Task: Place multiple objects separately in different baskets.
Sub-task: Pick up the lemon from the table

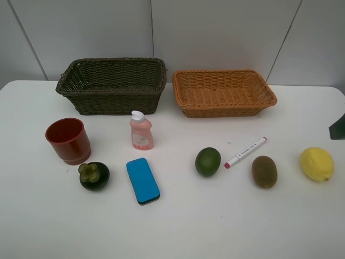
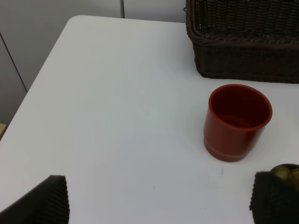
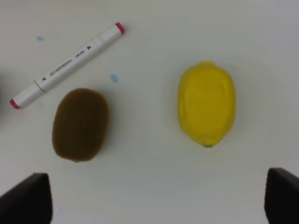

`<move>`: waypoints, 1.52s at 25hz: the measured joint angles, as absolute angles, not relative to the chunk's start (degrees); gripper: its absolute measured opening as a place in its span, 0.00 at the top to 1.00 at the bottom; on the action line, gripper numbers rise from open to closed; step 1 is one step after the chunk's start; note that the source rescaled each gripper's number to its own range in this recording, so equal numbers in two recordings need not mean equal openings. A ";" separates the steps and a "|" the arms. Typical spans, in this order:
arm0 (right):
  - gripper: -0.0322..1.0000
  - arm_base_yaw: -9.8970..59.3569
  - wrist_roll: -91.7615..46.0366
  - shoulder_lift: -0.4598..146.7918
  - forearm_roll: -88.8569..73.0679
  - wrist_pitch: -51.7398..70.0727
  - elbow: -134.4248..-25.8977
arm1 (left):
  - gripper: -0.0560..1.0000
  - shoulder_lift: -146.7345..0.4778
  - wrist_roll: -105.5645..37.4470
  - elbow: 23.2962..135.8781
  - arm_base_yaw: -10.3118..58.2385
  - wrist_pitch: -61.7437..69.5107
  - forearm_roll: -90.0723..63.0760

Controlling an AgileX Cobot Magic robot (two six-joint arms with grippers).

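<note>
Next, my right gripper closes around the middle of the lemon [image 1: 317,163] [image 3: 206,104], which is the yellow fruit beside the kiwi, and its fingers will be on the long sides.
On the white table in the high view lie a red cup [image 1: 68,140], pink bottle [image 1: 141,131], blue block [image 1: 143,181], mangosteen [image 1: 94,176], lime [image 1: 208,161], marker [image 1: 246,152], kiwi [image 1: 264,171] and lemon [image 1: 317,163]. The dark basket [image 1: 110,86] and orange basket [image 1: 223,93] stand behind them, both empty. My left gripper [image 2: 159,205] is open and empty above bare table, near the cup [image 2: 237,122] and mangosteen [image 2: 286,171]. My right gripper [image 3: 156,200] is open and empty above the lemon [image 3: 207,103], kiwi [image 3: 81,124] and marker [image 3: 69,64].
The table [image 1: 226,226] meets a grey panelled wall at the back. Its left edge and rounded corner [image 2: 70,28] show in the left wrist view. A dark part of the right arm [image 1: 338,127] enters at the right edge of the high view.
</note>
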State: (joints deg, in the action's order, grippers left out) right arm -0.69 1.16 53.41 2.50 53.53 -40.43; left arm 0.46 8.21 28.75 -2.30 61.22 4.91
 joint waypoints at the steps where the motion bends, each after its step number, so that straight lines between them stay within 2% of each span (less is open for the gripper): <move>1: 0.00 -0.69 1.30 56.34 2.13 52.60 -40.63 | 0.00 0.46 8.21 28.75 -2.30 61.22 4.91; 10: 0.00 -0.69 1.50 74.53 4.10 45.45 -40.95 | 0.00 0.46 8.21 28.75 -2.30 61.22 4.91; 18: 0.00 -0.92 1.57 80.57 8.08 41.62 -40.95 | 0.00 0.46 8.21 28.75 -2.30 61.22 4.91; 27: 0.00 -4.52 1.57 86.79 9.14 38.37 -41.00 | 0.00 0.46 8.21 28.75 -2.30 61.22 4.91; 38: 0.00 -4.52 1.52 96.31 9.25 33.49 -41.00 | 0.00 0.46 8.21 28.75 -2.30 61.22 4.91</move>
